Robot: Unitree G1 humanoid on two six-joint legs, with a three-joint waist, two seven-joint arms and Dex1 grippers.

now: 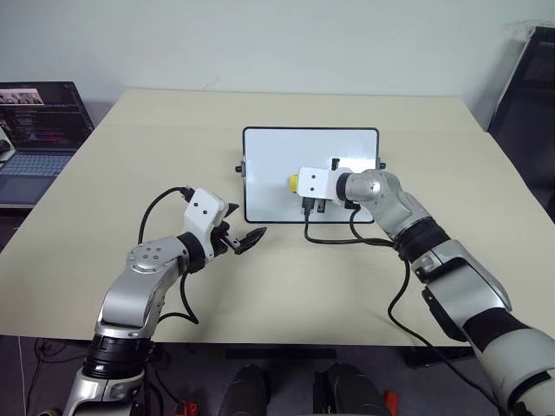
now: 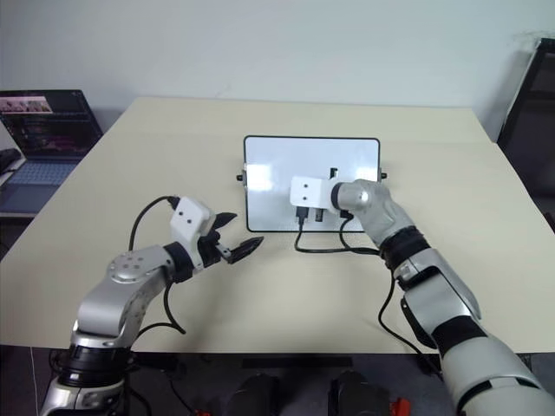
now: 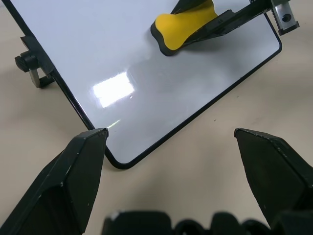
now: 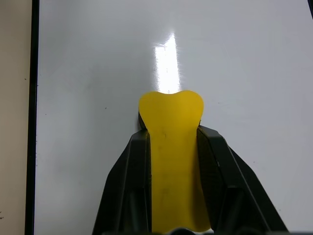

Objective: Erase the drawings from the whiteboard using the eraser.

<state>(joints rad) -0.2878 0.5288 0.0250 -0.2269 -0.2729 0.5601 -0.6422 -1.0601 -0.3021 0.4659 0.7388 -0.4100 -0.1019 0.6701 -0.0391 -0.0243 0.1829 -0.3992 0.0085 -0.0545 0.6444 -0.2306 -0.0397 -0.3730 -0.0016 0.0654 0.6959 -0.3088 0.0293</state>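
Observation:
The robot's right gripper needs to release the yellow eraser on the table off the whiteboard's near corner [image 1: 420, 227], toward the dark chair. The eraser now rests against the board near its middle.
The whiteboard [image 1: 269, 165] lies at the middle of the beige table, with a thin black frame and a knob [image 3: 27, 62] on its side. My right gripper [image 4: 172, 137] is shut on the yellow eraser [image 4: 171, 117], whose dark underside rests against the board's surface near its middle. The eraser [image 1: 294, 182] sticks out to the left of the white wrist housing. The drawings are out of view; the board surface I see is plain white with a glare patch. My left gripper [image 1: 243, 236] stands open over the table, just off the board's near left corner, holding nothing.
An open laptop [image 1: 35, 130] sits on a lower surface beyond the table's left edge. A dark chair or stand [image 1: 529, 87] is at the far right. A black cable [image 1: 338, 238] loops on the table below the board.

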